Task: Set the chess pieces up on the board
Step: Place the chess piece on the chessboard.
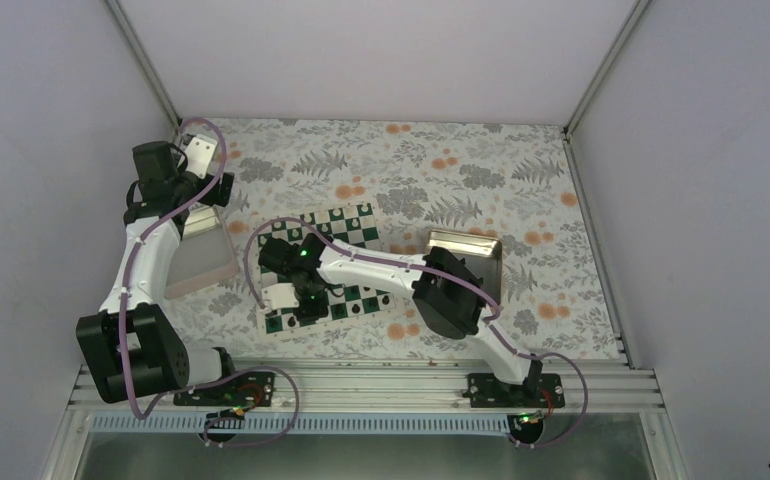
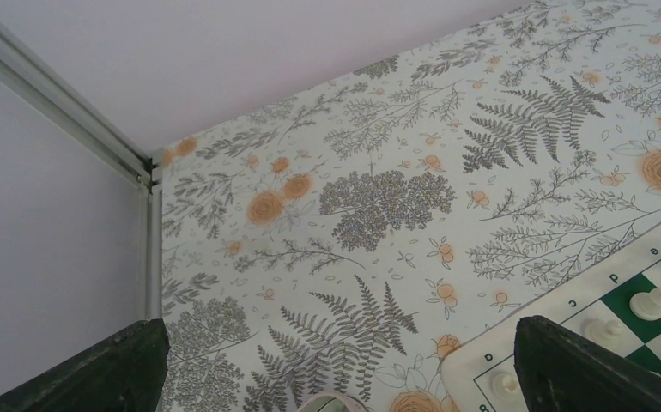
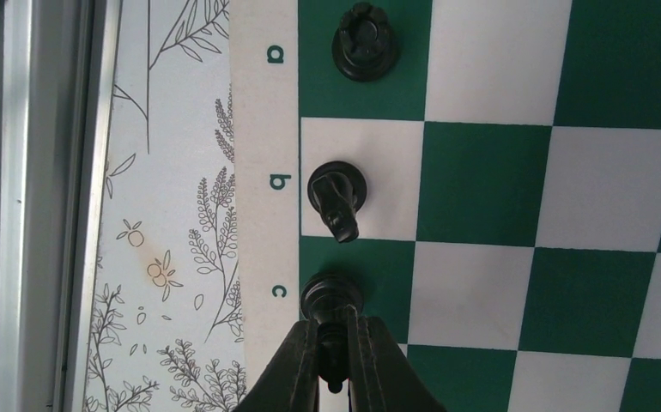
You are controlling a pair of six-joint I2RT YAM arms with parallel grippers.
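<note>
The black bishop's base sits at the green c square's border edge, so my right gripper will open, retake the bishop and shift it toward the middle (image 3: 360, 287).
The green and white board (image 1: 356, 230) lies mid-table. In the right wrist view its a–c edge (image 3: 263, 184) shows a black rook (image 3: 363, 41) on the a square and a black knight (image 3: 337, 193) on b. My right gripper (image 3: 334, 330) is shut on a black bishop (image 3: 333, 296) whose base rests on the green c square; it is seen from above at the board's near left corner (image 1: 306, 300). My left gripper (image 2: 336, 369) (image 1: 209, 192) is open and empty, raised over the table left of the board. More black pieces (image 1: 376, 300) stand along the near rows.
A pinkish-rimmed tray (image 1: 196, 260) lies left of the board, under the left arm. A gold tray (image 1: 466, 245) sits to the right, partly under the right arm. White pieces (image 2: 653, 300) stand on the board's far rows. Walls enclose the table.
</note>
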